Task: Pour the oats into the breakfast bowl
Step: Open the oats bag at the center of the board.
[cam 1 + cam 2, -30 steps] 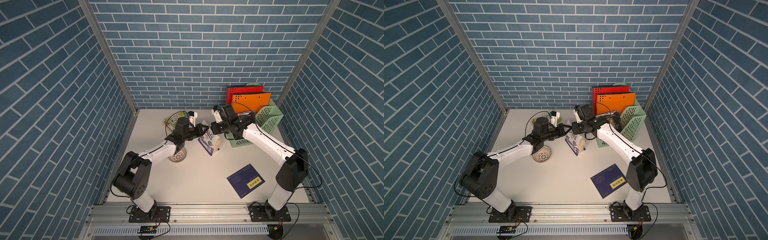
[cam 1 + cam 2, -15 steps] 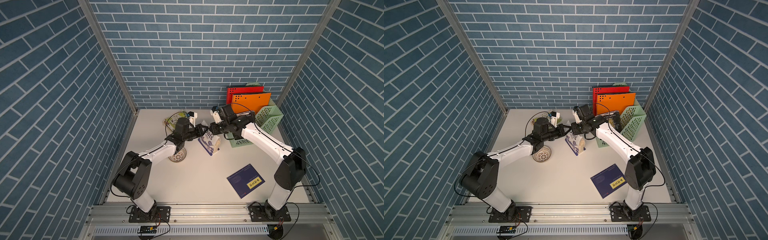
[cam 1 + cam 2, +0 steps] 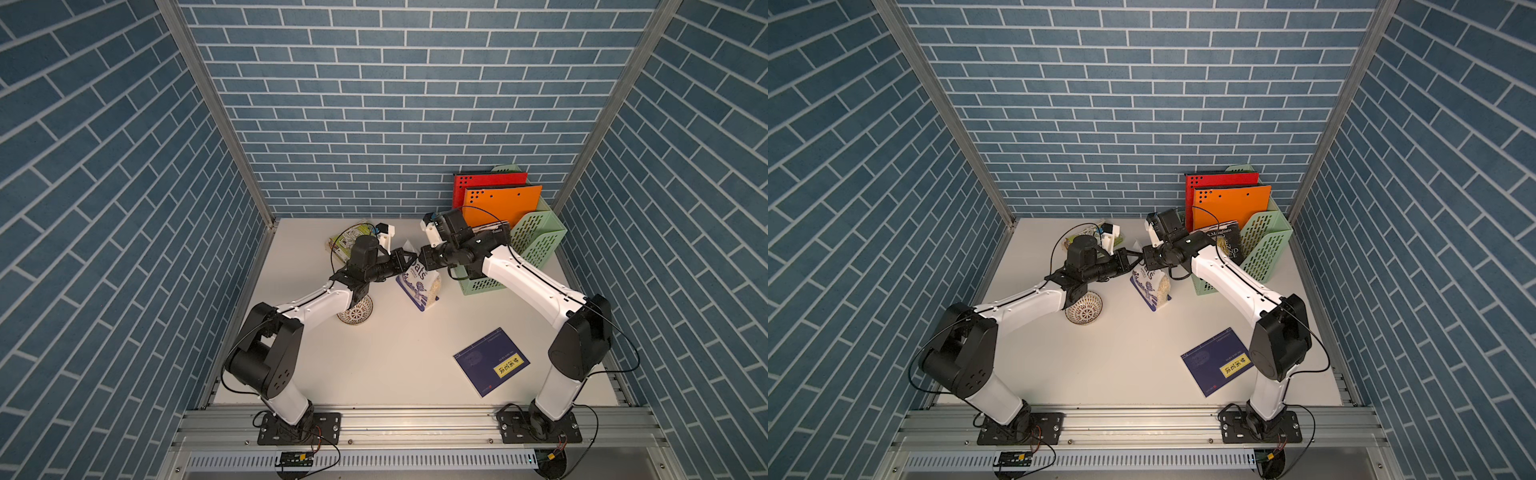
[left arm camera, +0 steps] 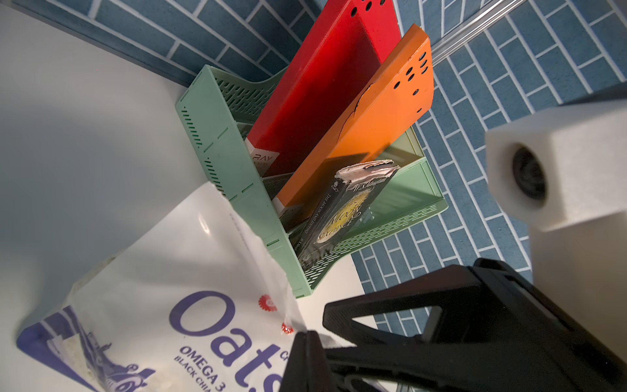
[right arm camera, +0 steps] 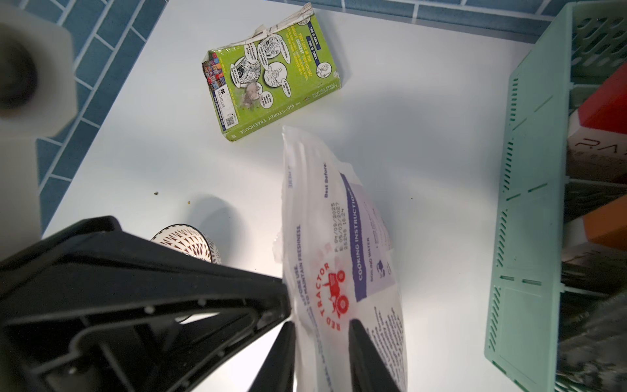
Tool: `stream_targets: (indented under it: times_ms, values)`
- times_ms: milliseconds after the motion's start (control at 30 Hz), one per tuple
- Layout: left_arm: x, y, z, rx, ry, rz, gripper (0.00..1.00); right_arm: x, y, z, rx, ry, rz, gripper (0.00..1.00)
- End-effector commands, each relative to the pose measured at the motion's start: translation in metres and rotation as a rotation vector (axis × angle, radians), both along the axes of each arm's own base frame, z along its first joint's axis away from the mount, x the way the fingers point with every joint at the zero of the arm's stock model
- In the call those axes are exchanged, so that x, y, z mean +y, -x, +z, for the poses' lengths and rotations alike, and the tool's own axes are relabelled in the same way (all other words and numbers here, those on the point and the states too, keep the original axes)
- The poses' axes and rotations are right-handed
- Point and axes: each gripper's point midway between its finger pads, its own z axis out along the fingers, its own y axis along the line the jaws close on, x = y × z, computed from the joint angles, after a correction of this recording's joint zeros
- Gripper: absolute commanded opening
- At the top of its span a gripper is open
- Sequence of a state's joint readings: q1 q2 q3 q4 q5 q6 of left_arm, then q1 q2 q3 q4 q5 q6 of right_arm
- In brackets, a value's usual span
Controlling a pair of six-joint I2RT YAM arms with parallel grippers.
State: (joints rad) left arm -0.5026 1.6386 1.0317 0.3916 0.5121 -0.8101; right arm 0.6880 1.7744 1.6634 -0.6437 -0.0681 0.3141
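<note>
The oats pouch's opening lies flat and shut between the fingers of the robot's grippers, so next the right gripper grasps only the pouch's film [image 5: 324, 333] facing it and pulls the pouch's opening open before pouring.
The oats pouch [image 3: 420, 284] stands upright on the table [image 3: 374, 365], white with "Oats" in dark blue [image 4: 190, 305]. My left gripper [image 3: 404, 261] is shut on the pouch's top edge, its fingertips [image 4: 307, 356] pressed together on the film. From the opposite side my right gripper [image 5: 322, 353] straddles the pouch top [image 5: 325, 271], jaws apart, one finger [image 5: 368, 359] on each face. The breakfast bowl [image 3: 356, 313], white with a brown pattern, sits on the table partly under my left forearm, left of the pouch in both top views [image 3: 1084, 309].
A green desk organizer [image 3: 536, 245] with red and orange folders and a dark book stands at the back right, close behind my right arm. A green-covered book [image 5: 271, 78] lies at the back left. A dark blue book [image 3: 490, 361] lies at the front right.
My right gripper's jaws have spread wider around the pouch top. The left gripper keeps its pinch and the pouch has stayed where it was.
</note>
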Motion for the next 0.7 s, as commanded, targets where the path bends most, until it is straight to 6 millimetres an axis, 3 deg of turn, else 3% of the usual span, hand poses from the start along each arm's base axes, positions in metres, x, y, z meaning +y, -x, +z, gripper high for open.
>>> stream_targets:
  times_ms: [0, 133, 233, 433, 667]
  values:
    - [0.002, 0.002, -0.005, -0.003, -0.03, 0.006, 0.0, -0.004, -0.001, 0.019, -0.035, -0.011, -0.014, 0.29]
    - [0.002, 0.002, -0.006, 0.0, -0.031, 0.005, 0.0, -0.001, 0.0, 0.027, -0.047, -0.049, -0.006, 0.41]
    - [0.002, 0.002, -0.007, 0.001, -0.033, 0.007, 0.0, -0.003, -0.002, 0.033, -0.062, -0.065, -0.015, 0.43]
    - [0.002, 0.002, -0.006, 0.0, -0.032, 0.005, 0.0, -0.012, -0.004, 0.025, -0.054, -0.027, -0.036, 0.32]
    - [0.002, 0.002, -0.005, -0.002, -0.033, 0.007, 0.0, -0.008, -0.001, 0.013, -0.021, -0.016, -0.019, 0.3]
